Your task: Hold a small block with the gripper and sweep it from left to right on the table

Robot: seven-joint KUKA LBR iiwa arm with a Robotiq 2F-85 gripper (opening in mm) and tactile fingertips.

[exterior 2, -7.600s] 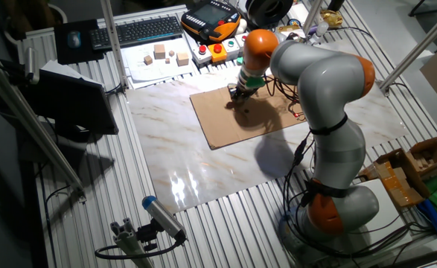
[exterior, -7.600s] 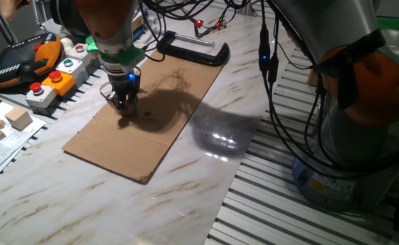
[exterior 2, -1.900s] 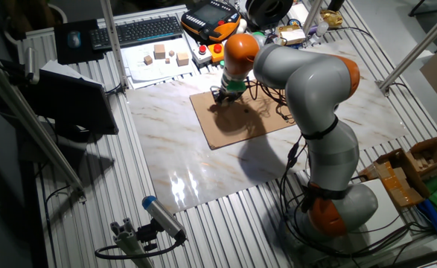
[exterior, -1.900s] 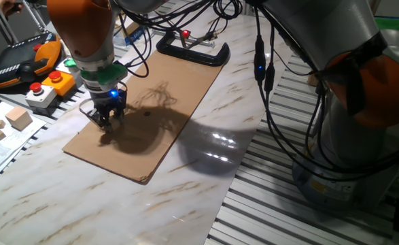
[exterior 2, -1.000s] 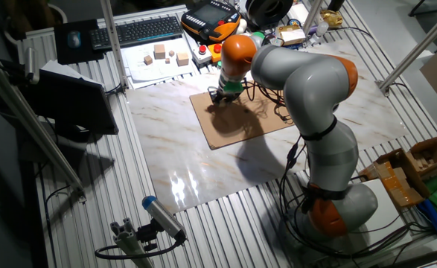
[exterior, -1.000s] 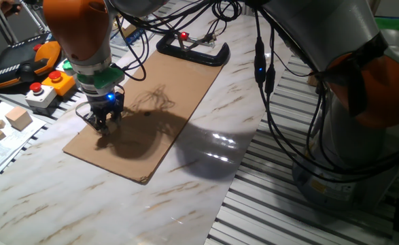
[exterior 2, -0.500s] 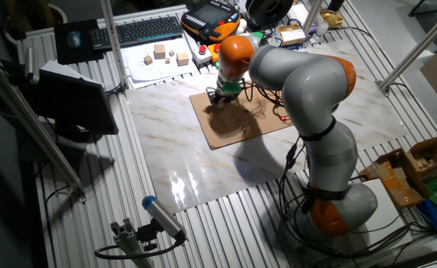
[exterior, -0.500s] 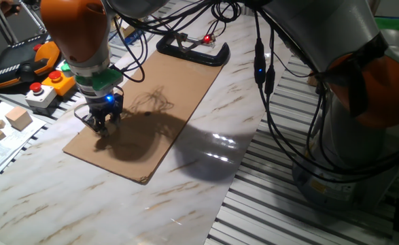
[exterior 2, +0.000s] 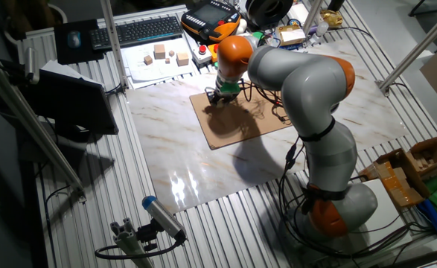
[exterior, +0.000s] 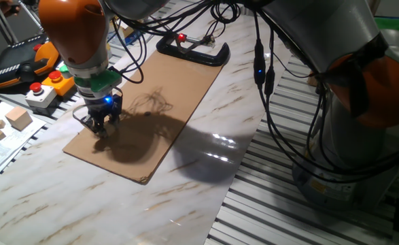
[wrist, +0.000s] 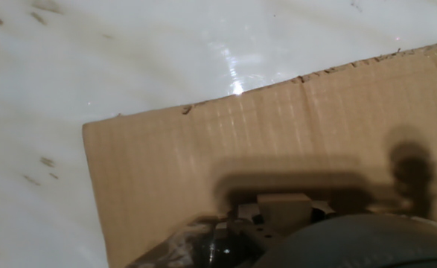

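Note:
Next, my gripper lets go of the small block on the brown cardboard sheet (exterior: 101, 141) (wrist: 235, 219), a little closer to its near short edge. The block is still held between my fingers and should end up near the cardboard's corner.
My gripper (exterior: 100, 126) points down at the left end of a brown cardboard sheet (exterior: 172, 88) that lies on the white marble table (exterior: 185, 190). In one fixed view the gripper (exterior 2: 217, 99) sits close to the sheet's near left corner. The hand view shows the small block (wrist: 284, 206), a tan cube, pinched between the dark blurred fingers and resting on the cardboard (wrist: 188, 149) close to its corner. The gripper is shut on it. From both fixed views the block is hidden by the fingers.
A black clamp (exterior: 194, 49) holds the cardboard's far end. Button boxes (exterior: 49, 85) and an orange pendant (exterior: 22, 61) stand just left of the gripper. Larger wooden cubes (exterior: 17, 117) lie on paper beside the table. Cables hang over the sheet. A keyboard (exterior 2: 147, 30) sits behind.
The gripper, still shut on the block, has slid leftward along the cardboard from its middle to its left end; over the last half second it barely shifted.

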